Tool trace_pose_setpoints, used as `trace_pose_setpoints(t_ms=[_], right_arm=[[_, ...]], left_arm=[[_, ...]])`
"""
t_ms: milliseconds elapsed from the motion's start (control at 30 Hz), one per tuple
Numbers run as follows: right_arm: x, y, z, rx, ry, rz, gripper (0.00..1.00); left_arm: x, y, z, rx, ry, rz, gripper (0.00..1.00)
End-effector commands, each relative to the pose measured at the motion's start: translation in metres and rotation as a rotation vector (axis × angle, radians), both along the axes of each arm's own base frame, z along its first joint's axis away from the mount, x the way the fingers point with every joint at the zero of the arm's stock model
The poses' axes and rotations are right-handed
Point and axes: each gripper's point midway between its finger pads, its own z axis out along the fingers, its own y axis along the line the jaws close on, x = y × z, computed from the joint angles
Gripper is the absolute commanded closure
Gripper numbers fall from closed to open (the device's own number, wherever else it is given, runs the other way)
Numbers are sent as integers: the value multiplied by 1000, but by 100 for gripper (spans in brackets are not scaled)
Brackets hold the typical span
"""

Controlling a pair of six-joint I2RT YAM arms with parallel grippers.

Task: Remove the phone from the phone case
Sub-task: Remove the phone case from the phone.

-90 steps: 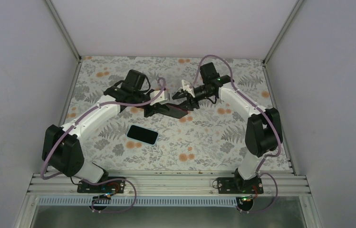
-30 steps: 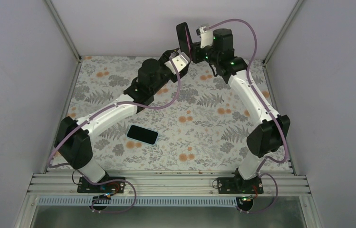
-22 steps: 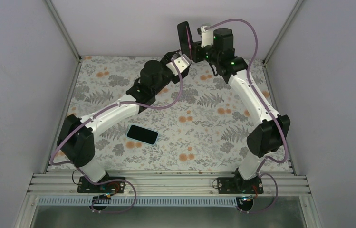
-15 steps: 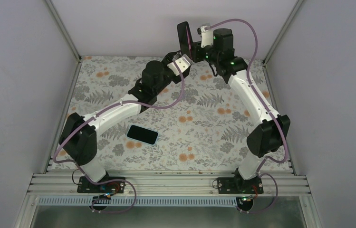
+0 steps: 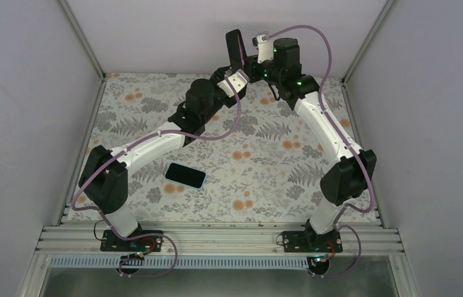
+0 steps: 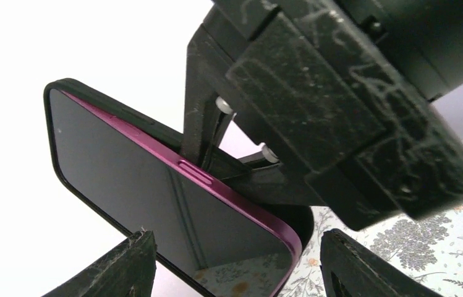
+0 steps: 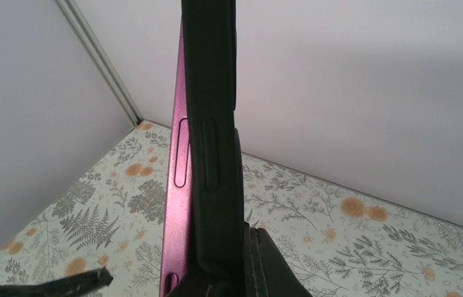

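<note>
Next, my right gripper releases the black phone case between the orange flowers and the fern (image 5: 294, 158) next to its white forearm.
A black phone case (image 5: 235, 49) with a magenta phone in it is held upright in the air near the back wall. My right gripper (image 5: 248, 62) is shut on the case's long side. In the right wrist view the phone's magenta side (image 7: 176, 216) stands proud of the case (image 7: 216, 124) along one long edge. My left gripper (image 5: 232, 73) is open just below and beside it. In the left wrist view the phone's dark screen (image 6: 154, 185) and its lower corner sit between the spread left fingers (image 6: 136, 260), with no contact visible.
A second dark phone-shaped slab (image 5: 185, 175) lies flat on the floral tabletop (image 5: 266, 179), left of centre. White walls with metal corner posts (image 5: 80, 37) close in the back and sides. The back wall is close behind the raised case.
Three seconds ago both grippers were low over the table; now they are raised at the back wall. In the last second the left gripper crept closer to the phone and the case tilted slightly left.
</note>
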Motion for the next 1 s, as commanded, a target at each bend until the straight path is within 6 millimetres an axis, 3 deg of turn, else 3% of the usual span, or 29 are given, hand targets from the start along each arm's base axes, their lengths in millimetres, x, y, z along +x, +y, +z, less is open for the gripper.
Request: trace_pose_setpoints(t_ms=[0,200,467,600,767,967], right_arm=[[-12,-1,55,65,-141,-1,97],[-14,-1,55,65,-142,1,97],[-16,-1,61,71,-152,-3,97],[-17,2,56,73,-140,4,97],[-18,6,45,66,-120,10,97],[-22,14,28,106,-46,28,97]], left_arm=[[9,6,20,-50,-37,49,34],[15,12,19,-54,-43,90,34],[12,5,11,-49,-16,46,34],[20,18,15,-67,-34,128,34],[33,48,42,-133,-97,315,34],[39,68,67,-160,-236,482,34]])
